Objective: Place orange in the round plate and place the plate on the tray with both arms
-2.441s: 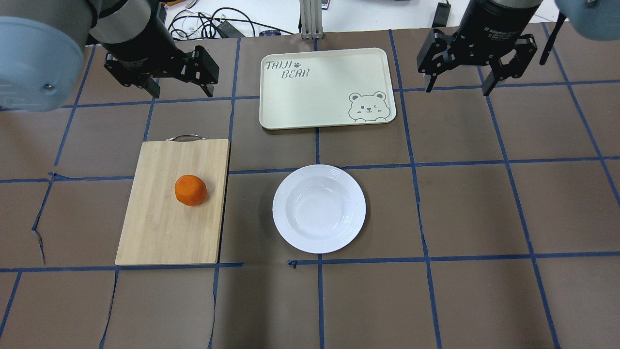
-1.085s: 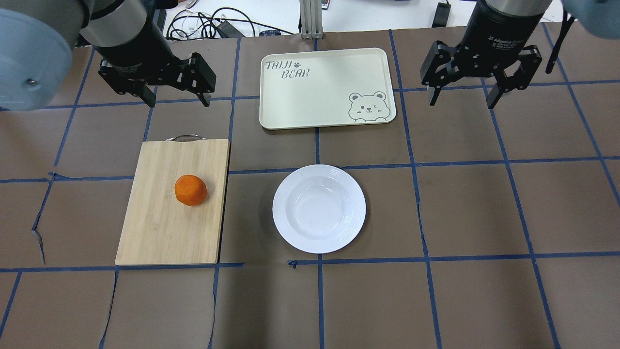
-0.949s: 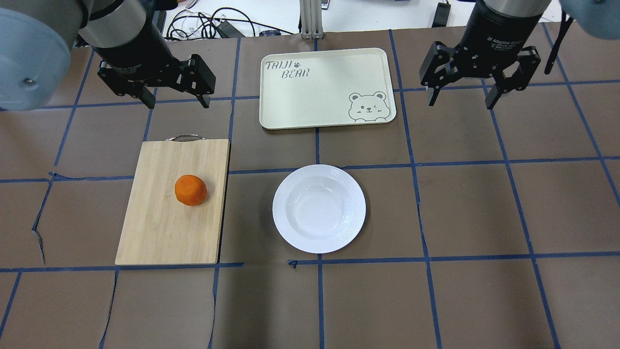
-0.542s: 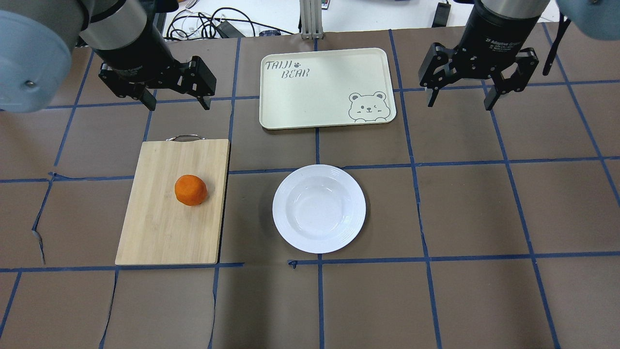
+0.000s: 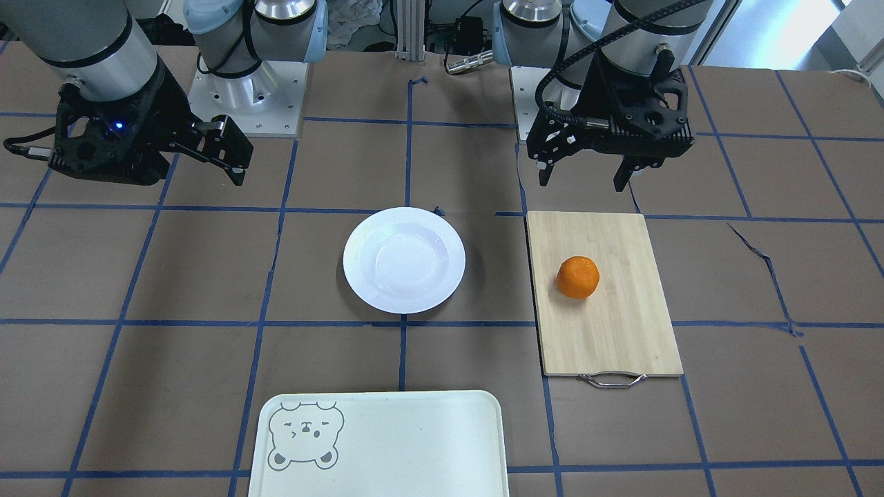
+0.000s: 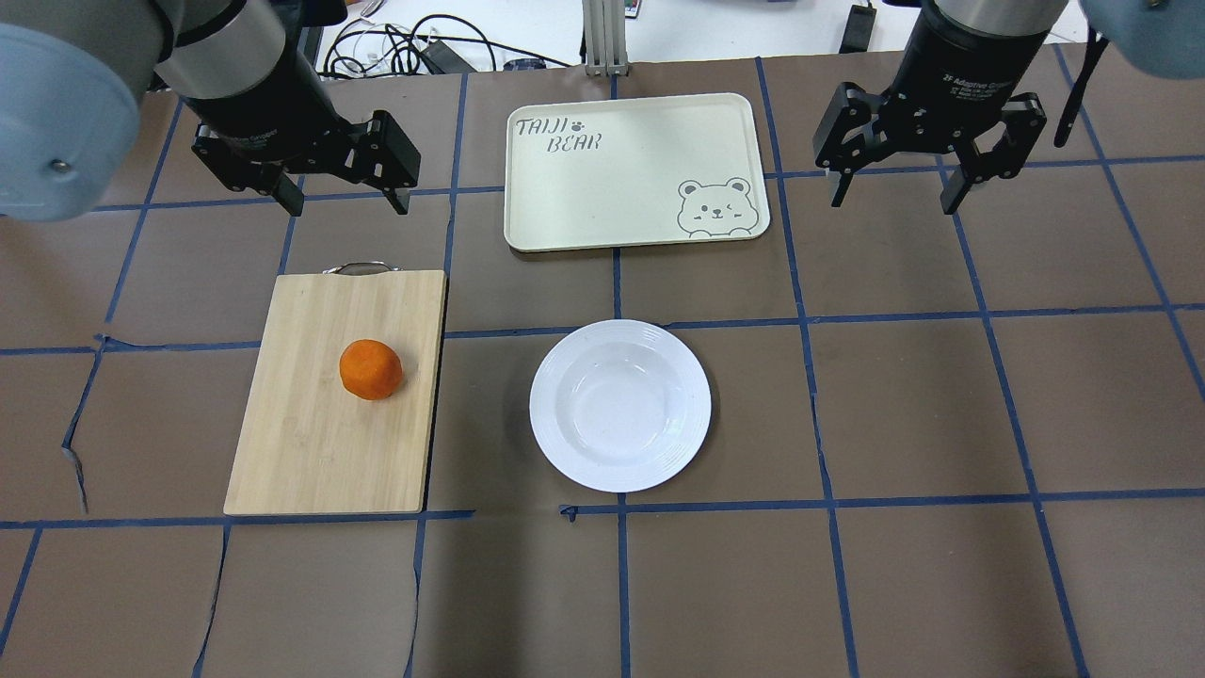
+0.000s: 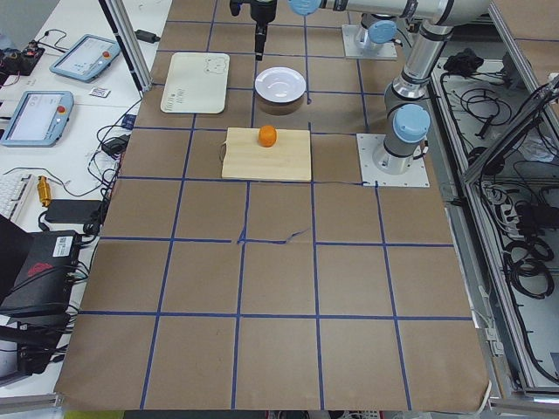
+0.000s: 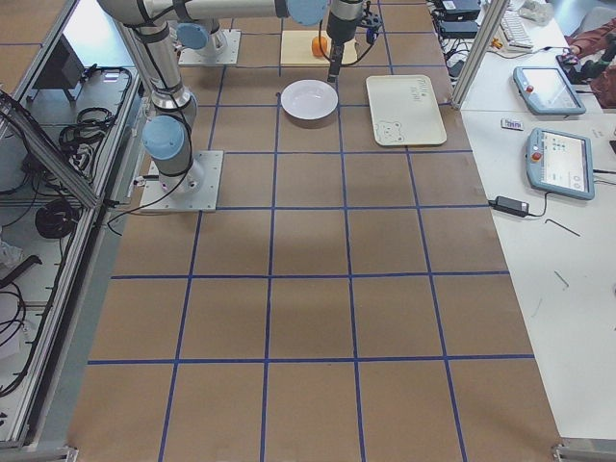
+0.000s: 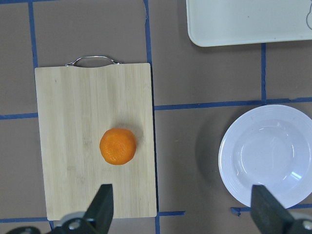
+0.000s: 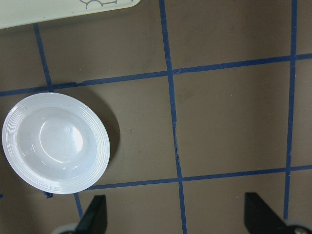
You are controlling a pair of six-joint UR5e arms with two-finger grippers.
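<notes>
Next, I move my left gripper to the bamboo cutting board and close it around the sides of the orange [image 5: 578,277] [image 9: 118,146], with its fingers across the orange's middle.
The orange [image 6: 371,369] [image 5: 578,277] [image 9: 117,146] lies on a bamboo cutting board [image 6: 311,452]. To its right on the table stands the white round plate [image 6: 620,405] [image 5: 404,260] [image 10: 56,142], with nothing on it. The cream bear tray [image 6: 612,179] [image 5: 400,442] sits beyond the plate and holds nothing. My left gripper [image 6: 346,200] [image 5: 581,182] hovers open high above the cutting board, apart from the orange. My right gripper [image 6: 892,200] hangs open over bare table to the right of the tray.
The cutting board [image 5: 615,331] has a metal handle [image 6: 358,268] on its tray-side end. Brown mats with blue tape lines cover the table. Cables [image 6: 414,47] lie past the far edge. Tablets [image 8: 558,159] rest on a side bench.
Over 2.4 s both grippers have shifted slightly lower in the overhead view, still open. The orange, plate and tray have not moved.
</notes>
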